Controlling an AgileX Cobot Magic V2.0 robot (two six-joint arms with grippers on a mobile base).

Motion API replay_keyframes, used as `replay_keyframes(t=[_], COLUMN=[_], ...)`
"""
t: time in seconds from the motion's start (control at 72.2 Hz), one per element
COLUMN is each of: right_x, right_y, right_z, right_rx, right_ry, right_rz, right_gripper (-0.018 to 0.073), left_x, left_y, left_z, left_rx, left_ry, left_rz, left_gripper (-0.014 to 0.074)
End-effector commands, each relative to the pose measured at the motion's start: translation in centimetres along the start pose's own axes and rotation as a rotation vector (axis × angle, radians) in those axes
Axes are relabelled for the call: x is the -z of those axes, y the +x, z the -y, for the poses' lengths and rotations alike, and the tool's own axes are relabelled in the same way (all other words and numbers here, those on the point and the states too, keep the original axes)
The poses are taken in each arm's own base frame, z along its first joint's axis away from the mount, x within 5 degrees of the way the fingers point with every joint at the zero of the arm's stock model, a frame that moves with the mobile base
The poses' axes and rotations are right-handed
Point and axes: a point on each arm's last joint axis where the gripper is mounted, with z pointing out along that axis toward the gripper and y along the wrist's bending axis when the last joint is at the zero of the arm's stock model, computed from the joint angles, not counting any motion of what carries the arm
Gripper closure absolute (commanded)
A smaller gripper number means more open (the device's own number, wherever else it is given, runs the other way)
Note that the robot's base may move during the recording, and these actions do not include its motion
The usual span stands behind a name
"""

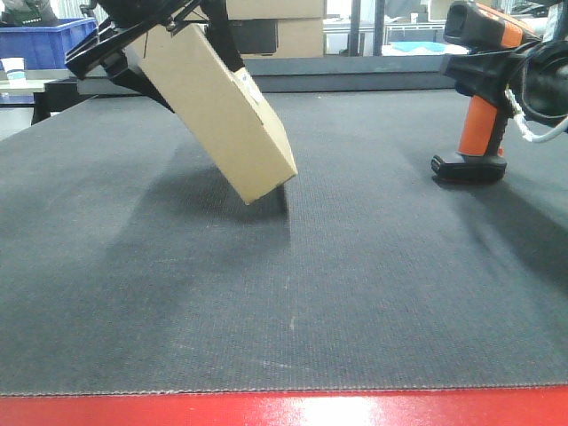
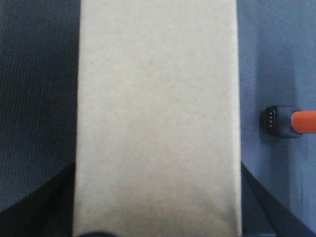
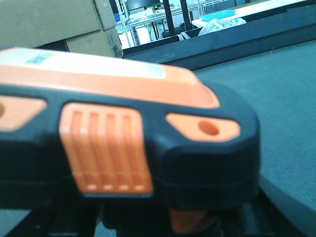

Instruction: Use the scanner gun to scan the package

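The robot's left gripper should set the brown cardboard package down near the dark mat's side edge toward the cup (image 1: 41, 193).
A brown cardboard package (image 1: 217, 111) hangs tilted in my left gripper (image 1: 151, 44), its lower corner close to the dark mat (image 1: 284, 293). In the left wrist view the package (image 2: 158, 118) fills the frame between my dark fingers (image 2: 256, 197), which press on its sides. An orange and black scanner gun (image 1: 479, 89) stands upright on its base at the right, held by my right gripper (image 1: 524, 75) around the handle. In the right wrist view the scanner head (image 3: 123, 128) fills the frame; the jaws are mostly hidden beneath it.
The red table edge (image 1: 284, 410) runs along the front. A blue crate (image 1: 49, 40) and a cup (image 1: 13, 68) stand at the back left. Cardboard boxes (image 1: 284, 27) stand behind the mat. The scanner's base (image 2: 281, 121) shows right of the package in the left wrist view.
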Motion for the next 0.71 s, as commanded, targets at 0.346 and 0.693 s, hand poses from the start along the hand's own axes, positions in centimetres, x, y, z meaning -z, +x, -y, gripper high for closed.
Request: replay_keyframes(t=[0.346, 0.693], right_x=[-0.1, 1.5], right_y=[-0.2, -0.4], right_z=[-0.3, -0.4], right_rx=[0.010, 0.043], right_ry=[-0.025, -0.063], right_rz=[-0.014, -0.036], right_gripper=[0.0076, 0.0051], left_x=[0.4, 0.4], left_y=[0.0, 0.0], left_z=[0.5, 0.5], left_rx=[0.004, 0.004], left_ry=[0.020, 0.020], left_rz=[0.012, 0.011], left_gripper=[0.0708, 0.0708])
